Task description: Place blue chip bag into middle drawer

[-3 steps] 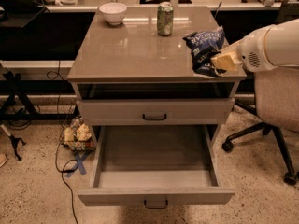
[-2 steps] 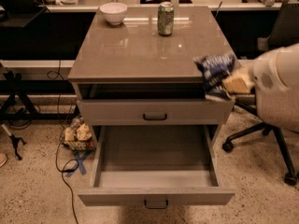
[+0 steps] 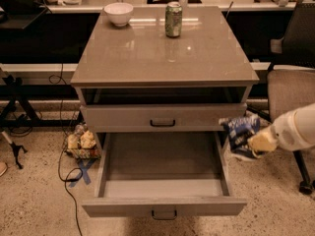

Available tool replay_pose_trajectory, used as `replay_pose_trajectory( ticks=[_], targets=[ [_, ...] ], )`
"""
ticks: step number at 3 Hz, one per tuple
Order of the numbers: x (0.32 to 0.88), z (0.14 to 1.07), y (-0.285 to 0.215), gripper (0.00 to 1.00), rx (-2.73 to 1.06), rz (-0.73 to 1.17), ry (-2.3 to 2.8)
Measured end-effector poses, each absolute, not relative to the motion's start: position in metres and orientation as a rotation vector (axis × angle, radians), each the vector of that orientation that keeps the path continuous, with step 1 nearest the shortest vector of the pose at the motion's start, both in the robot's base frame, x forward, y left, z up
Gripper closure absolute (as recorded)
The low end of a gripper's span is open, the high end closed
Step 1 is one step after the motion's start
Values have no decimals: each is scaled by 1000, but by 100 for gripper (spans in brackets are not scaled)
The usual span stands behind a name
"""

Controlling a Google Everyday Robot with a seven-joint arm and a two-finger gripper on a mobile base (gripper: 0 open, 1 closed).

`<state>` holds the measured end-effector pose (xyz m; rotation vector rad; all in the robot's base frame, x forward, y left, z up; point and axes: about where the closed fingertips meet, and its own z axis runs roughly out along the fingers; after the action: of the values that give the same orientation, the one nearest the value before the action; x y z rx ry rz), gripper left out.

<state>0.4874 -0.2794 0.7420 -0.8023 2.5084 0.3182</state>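
Observation:
Next, my gripper releases the blue chip bag in the middle drawer's front corner (image 3: 199,186) on the side of the office chair.
The blue chip bag (image 3: 240,134) is crinkled dark blue foil with white lettering. It hangs in the air just right of the cabinet, level with the open drawer's right wall. My gripper (image 3: 259,142) comes in from the right edge on a white arm and is shut on the bag's right end. The middle drawer (image 3: 164,206) is pulled wide open, and its grey inside is bare. Its small dark handle (image 3: 164,214) faces me at the bottom. The bag is outside the drawer, beside its right rim.
The upper drawer front (image 3: 162,117) is closed. On the cabinet top (image 3: 162,58) stand a green soda can (image 3: 173,18) and a white bowl (image 3: 118,13). An office chair (image 3: 293,73) stands close on the right. Snack packets (image 3: 81,142) and a cable lie on the floor at left.
My gripper has carried the blue chip bag down from the cabinet top's right edge to drawer height, beside the open drawer's right side.

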Motion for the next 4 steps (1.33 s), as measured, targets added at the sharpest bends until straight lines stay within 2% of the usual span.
replay_pose_trajectory(
  ticks=[2,4],
  targets=[
    [477,726,-276,100,-811,336,2540],
    [469,603,-259,100,-769,510,2703]
  ],
)
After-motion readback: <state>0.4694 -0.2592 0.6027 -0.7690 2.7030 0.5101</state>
